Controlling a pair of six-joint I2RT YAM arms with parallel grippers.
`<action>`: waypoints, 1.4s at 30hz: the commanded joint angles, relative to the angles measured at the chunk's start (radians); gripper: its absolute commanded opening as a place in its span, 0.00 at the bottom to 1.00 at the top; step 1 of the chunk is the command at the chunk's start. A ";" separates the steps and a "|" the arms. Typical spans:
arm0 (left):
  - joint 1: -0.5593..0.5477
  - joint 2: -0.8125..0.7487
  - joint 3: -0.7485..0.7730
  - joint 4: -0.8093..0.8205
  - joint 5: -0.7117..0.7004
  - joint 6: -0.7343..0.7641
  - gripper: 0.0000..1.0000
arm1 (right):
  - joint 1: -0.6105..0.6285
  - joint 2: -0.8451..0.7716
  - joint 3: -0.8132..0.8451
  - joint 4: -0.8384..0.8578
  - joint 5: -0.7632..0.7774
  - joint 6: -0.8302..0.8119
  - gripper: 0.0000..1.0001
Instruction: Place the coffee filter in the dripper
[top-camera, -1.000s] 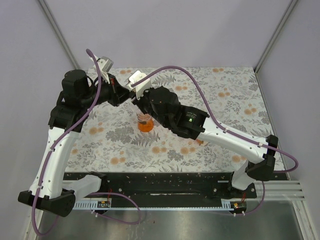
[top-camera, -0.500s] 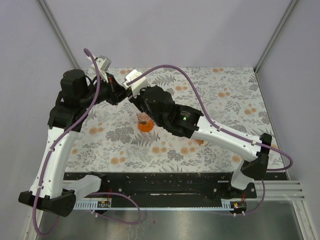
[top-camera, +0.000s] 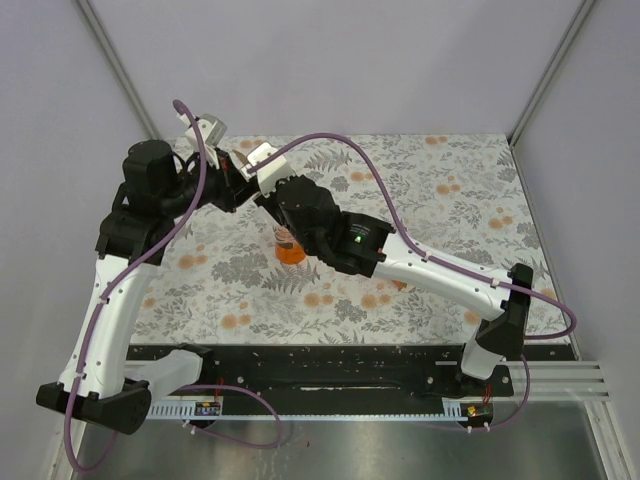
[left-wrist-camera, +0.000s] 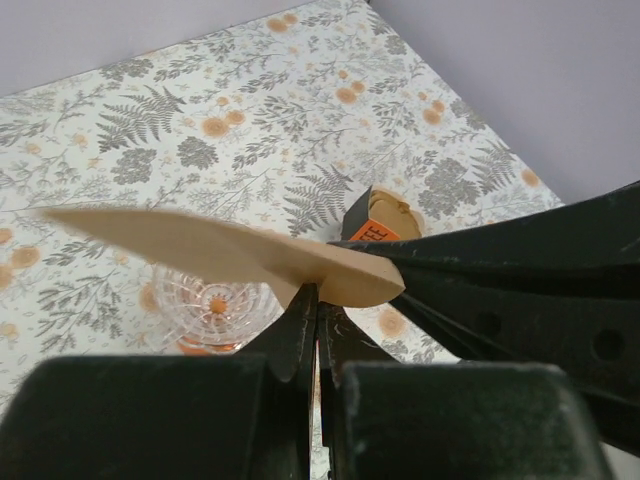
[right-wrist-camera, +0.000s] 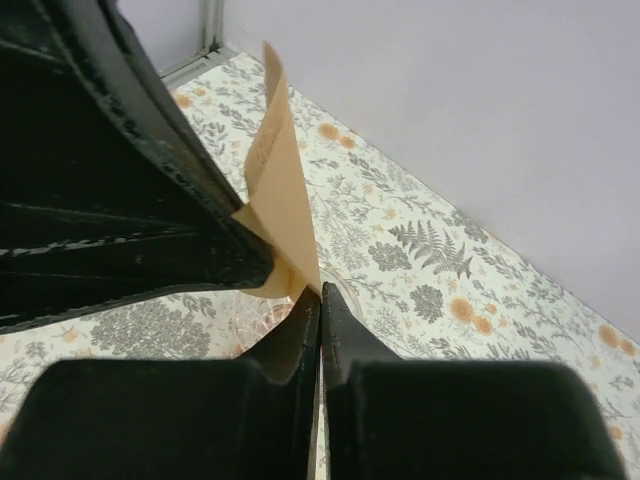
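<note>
The coffee filter is hanging almost flat over the dripper, so the robot's left gripper should open, grab one side (left-wrist-camera: 340, 272) of the filter and pull the filter's opening wide before lowering it.
The coffee filter (left-wrist-camera: 210, 245) is a thin light-brown paper fan held in the air above the dripper. My left gripper (left-wrist-camera: 316, 292) is shut, pinching the filter's lower edge. My right gripper (right-wrist-camera: 321, 291) is also shut, its tips nipping the bottom corner of the filter (right-wrist-camera: 280, 190). The two grippers meet tip to tip, and the left one's black fingers (right-wrist-camera: 130, 210) fill the left of the right wrist view. The dripper (top-camera: 290, 247), clear ribbed glass with an orange base, stands on the table just below; its open top (left-wrist-camera: 208, 305) shows under the filter.
The table carries a floral cloth (top-camera: 440, 200) with grey ferns and orange blooms. A small tan and orange object (left-wrist-camera: 383, 218) sits on the cloth beyond the filter. Grey walls and metal corner posts (top-camera: 545, 80) close the back. Purple cables loop over both arms.
The right gripper's jaws were apart and have now shut on the filter's corner. The right arm has edged left toward the left gripper. The left gripper stayed shut on the filter.
</note>
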 joint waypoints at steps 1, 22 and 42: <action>-0.004 -0.023 -0.006 -0.016 -0.089 0.108 0.00 | -0.003 -0.056 -0.015 0.094 0.117 -0.036 0.00; -0.006 -0.032 -0.014 -0.009 0.066 0.096 0.00 | -0.022 -0.101 -0.121 0.198 -0.121 -0.076 0.29; -0.006 -0.029 0.012 -0.030 0.011 0.116 0.00 | -0.098 -0.086 -0.167 0.209 -0.119 0.062 0.11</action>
